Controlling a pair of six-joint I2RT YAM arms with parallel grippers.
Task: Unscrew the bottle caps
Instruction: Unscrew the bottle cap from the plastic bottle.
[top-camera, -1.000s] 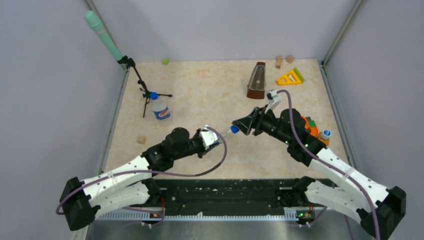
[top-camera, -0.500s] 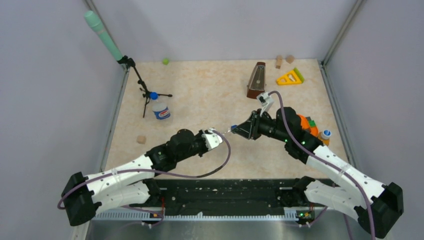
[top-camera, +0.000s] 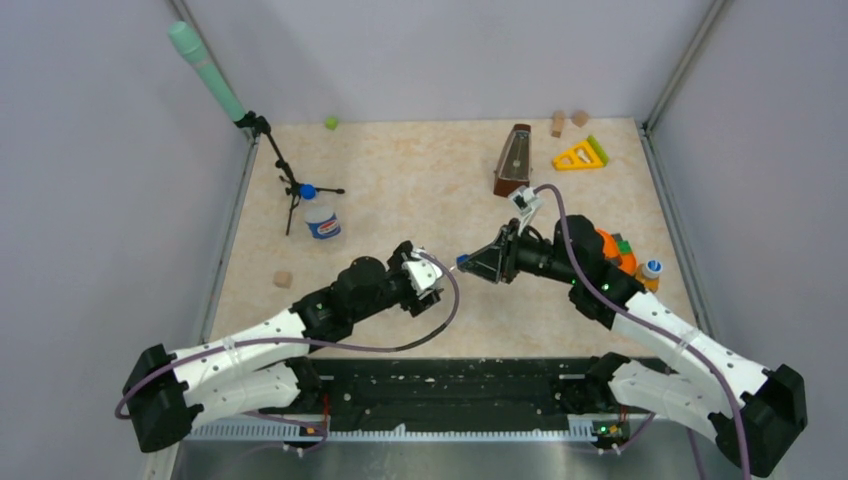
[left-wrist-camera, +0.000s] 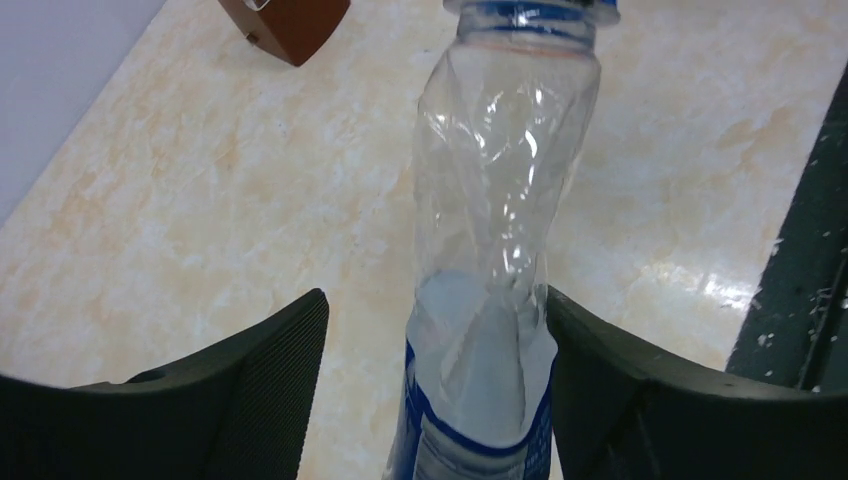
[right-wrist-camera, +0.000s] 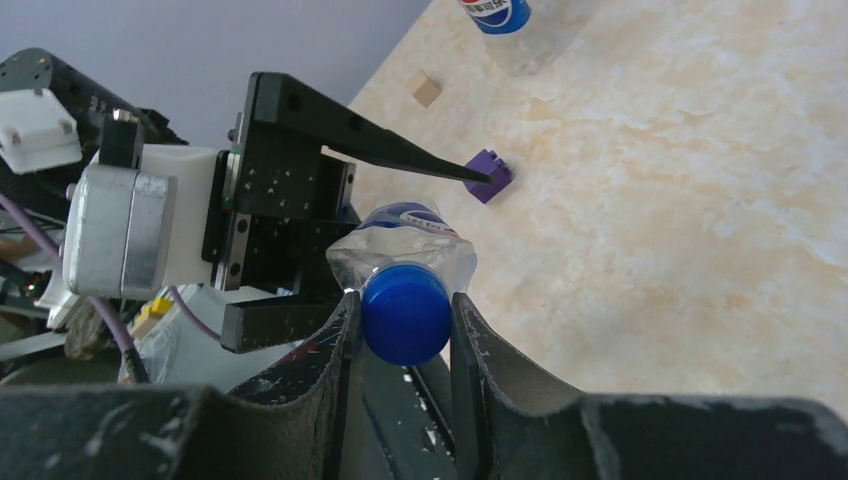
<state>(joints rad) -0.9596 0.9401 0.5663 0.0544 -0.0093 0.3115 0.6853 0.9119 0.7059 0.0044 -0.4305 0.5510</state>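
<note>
Next, I center my left gripper, as the bottle is leaning on one finger, and close it on the lower body (left-wrist-camera: 475, 350) while my right gripper holds the bottle cap.
A crumpled clear bottle (left-wrist-camera: 490, 230) with a blue label lies in the air between the two arms. My right gripper (right-wrist-camera: 402, 322) is shut on its dark blue bottle cap (right-wrist-camera: 405, 312), a finger pressing on each side; from above, this grip (top-camera: 466, 264) is at mid-table. My left gripper (left-wrist-camera: 436, 385) is open around the bottle's lower body: the right finger (left-wrist-camera: 620, 380) touches it and the left finger (left-wrist-camera: 250, 380) stands apart. A second bottle (top-camera: 321, 217) with a dark blue cap (top-camera: 308, 191) stands at the left. A pale-capped bottle (top-camera: 651, 270) stands at the far right.
A microphone stand (top-camera: 281, 168) rises beside the left bottle. A brown metronome (top-camera: 514, 162), a yellow wedge (top-camera: 580, 155) and small wooden blocks (top-camera: 558, 123) sit at the back right. An orange toy (top-camera: 612, 250) lies behind my right arm. A purple cube (right-wrist-camera: 491, 176) and a wooden block (top-camera: 283, 279) lie on the table.
My right gripper has closed on the blue cap and shifted slightly left. My left gripper, shut on the bottle body before, has just opened.
</note>
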